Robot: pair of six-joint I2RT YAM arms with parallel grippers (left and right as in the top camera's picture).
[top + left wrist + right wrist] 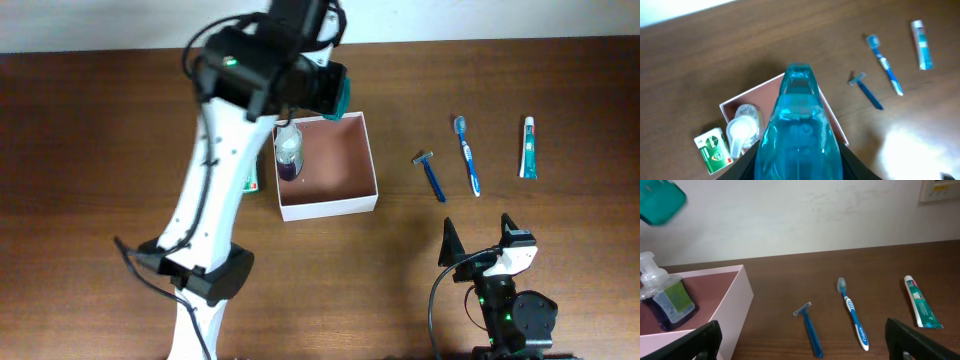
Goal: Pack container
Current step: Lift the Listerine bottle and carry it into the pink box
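Note:
My left gripper is going to let go of the teal mouthwash bottle, now held above the container, inside the container (312,156) (769,106), next to the pump bottle with purple liquid.
The container (330,207) is a square shallow box, white outside and reddish-brown inside, near the table's centre. A pump bottle (288,155) with purple liquid stands by its left wall. My left gripper (325,90) hangs over the box's back edge, right of its middle, shut on a teal-blue bottle (342,97). In the left wrist view that teal-blue bottle (797,130) fills the space between the dark fingers (747,161), above the container (737,101). My right gripper (478,250) stands open near the front edge with nothing in it. Its wrist view shows the container (730,305) at the left.
A green soap box (253,181) lies just outside the container's left wall. To the right of the box lie a blue razor (431,175), a blue toothbrush (467,155) and a toothpaste tube (527,147), all apart from each other.

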